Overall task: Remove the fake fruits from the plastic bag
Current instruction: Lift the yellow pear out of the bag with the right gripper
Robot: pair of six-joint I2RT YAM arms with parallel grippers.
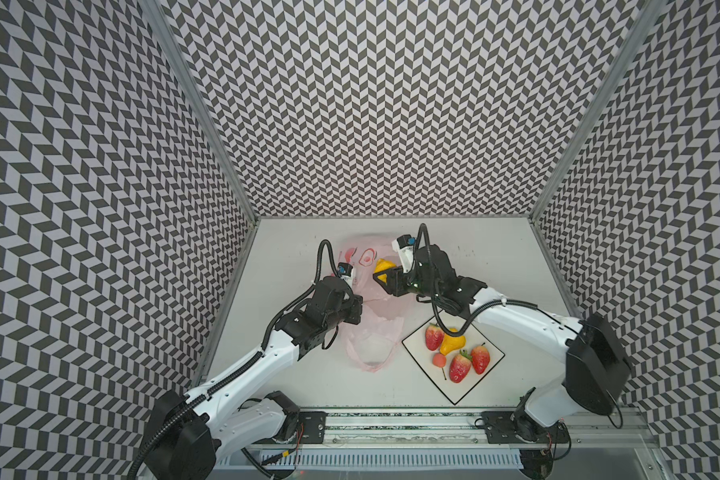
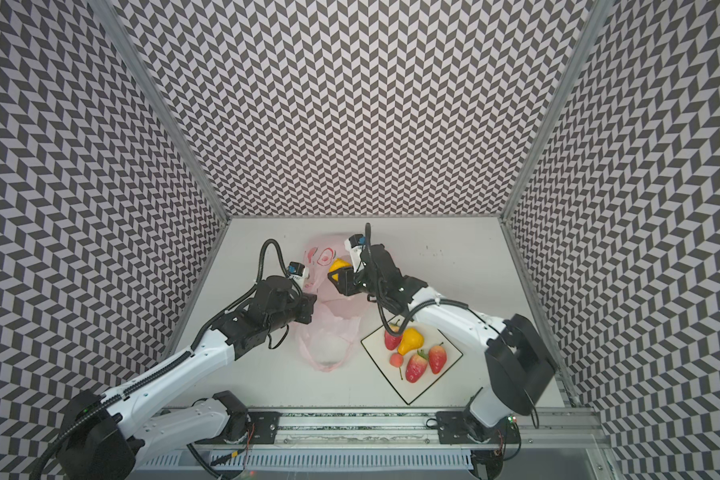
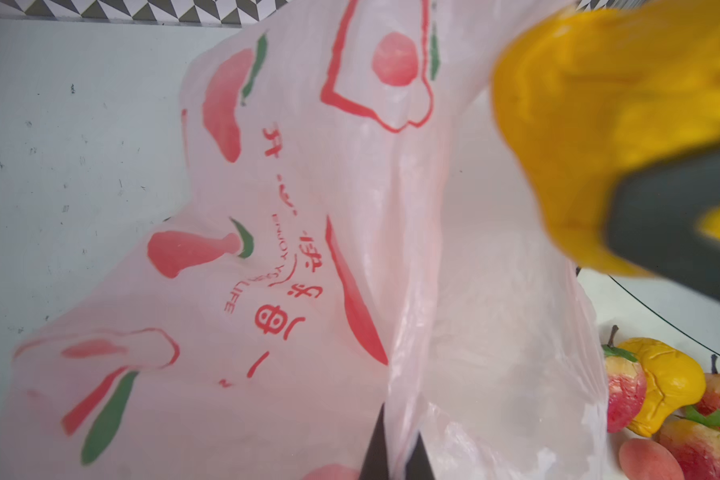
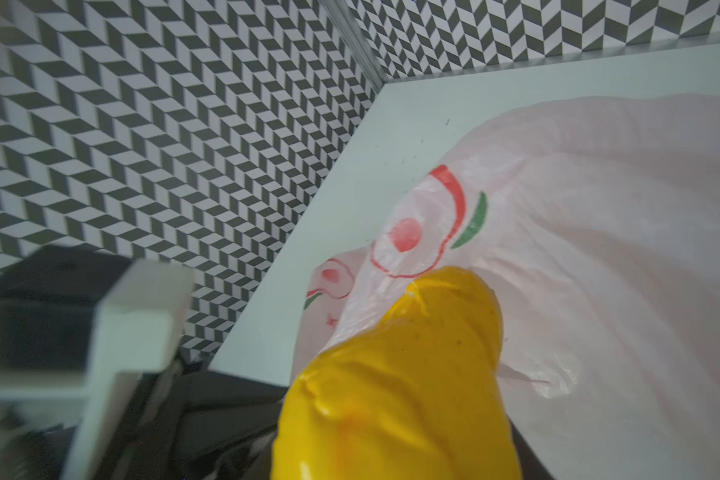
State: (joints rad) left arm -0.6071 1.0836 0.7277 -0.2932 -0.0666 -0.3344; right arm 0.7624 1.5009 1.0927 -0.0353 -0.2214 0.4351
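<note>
The robot's right gripper should release the yellow fake fruit on the white board's far corner (image 1: 440,313), just behind the yellow pear.
The pale-pink plastic bag (image 1: 375,328) (image 2: 329,332) lies crumpled mid-table, its printed part raised. My left gripper (image 1: 357,309) (image 2: 310,307) (image 3: 395,453) is shut on a fold of the bag's film (image 3: 308,249). My right gripper (image 1: 381,276) (image 2: 335,277) (image 4: 395,457) holds a yellow fake fruit (image 1: 384,266) (image 2: 338,264) (image 3: 599,104) (image 4: 400,395) above the bag (image 4: 599,249), its jaws closed on the fruit's sides. On the white board (image 1: 454,390) rest three strawberries (image 1: 434,336), a yellow pear (image 1: 452,343) and a small cherry (image 1: 439,359).
The black-edged white board (image 2: 408,390) sits front right of the bag, under the right arm's forearm. Patterned walls enclose the table on the left, back and right. A metal rail (image 1: 391,419) with both arm bases runs along the front edge.
</note>
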